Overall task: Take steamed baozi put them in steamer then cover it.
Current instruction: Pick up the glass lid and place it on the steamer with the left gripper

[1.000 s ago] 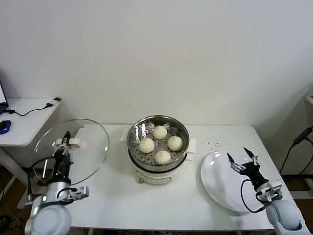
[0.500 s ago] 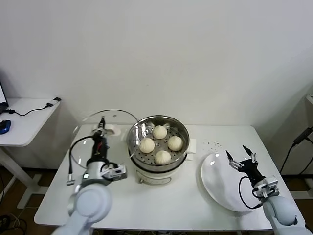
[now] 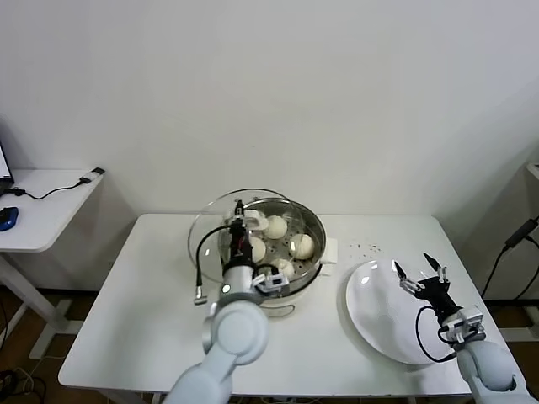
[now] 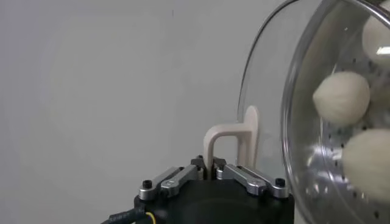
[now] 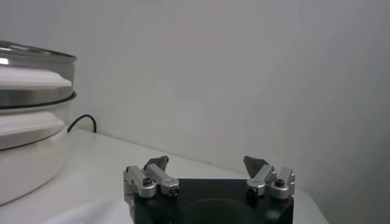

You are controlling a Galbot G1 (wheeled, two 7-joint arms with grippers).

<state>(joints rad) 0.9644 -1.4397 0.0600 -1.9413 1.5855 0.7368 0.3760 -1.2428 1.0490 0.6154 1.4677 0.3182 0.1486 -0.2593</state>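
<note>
My left gripper should release the glass cover on the steel steamer's round rim (image 3: 273,241), centred above the cream-white baozi.
Four cream-white baozi (image 3: 276,225) sit in the shiny steel steamer (image 3: 315,224) on its white pot base. My left gripper (image 3: 240,222) is shut on the white handle (image 4: 234,141) of the glass cover (image 3: 212,232). It holds the cover roughly level over the steamer's left rim. In the left wrist view the gripper (image 4: 210,167) pinches the handle, and the baozi (image 4: 341,97) show through the glass (image 4: 268,91). My right gripper (image 3: 421,273) is open and empty above the white plate (image 3: 379,316). It also shows in the right wrist view (image 5: 207,164), with the steamer (image 5: 30,79) beside it.
The white table (image 3: 126,320) carries the steamer at centre and the plate at right. Dark crumbs (image 3: 366,248) lie between them. A side table (image 3: 42,194) with a blue mouse (image 3: 7,217) and a cable stands at far left.
My left arm has carried the cover to the right, from the table's left side to over the steamer's left rim. The right gripper has barely moved.
</note>
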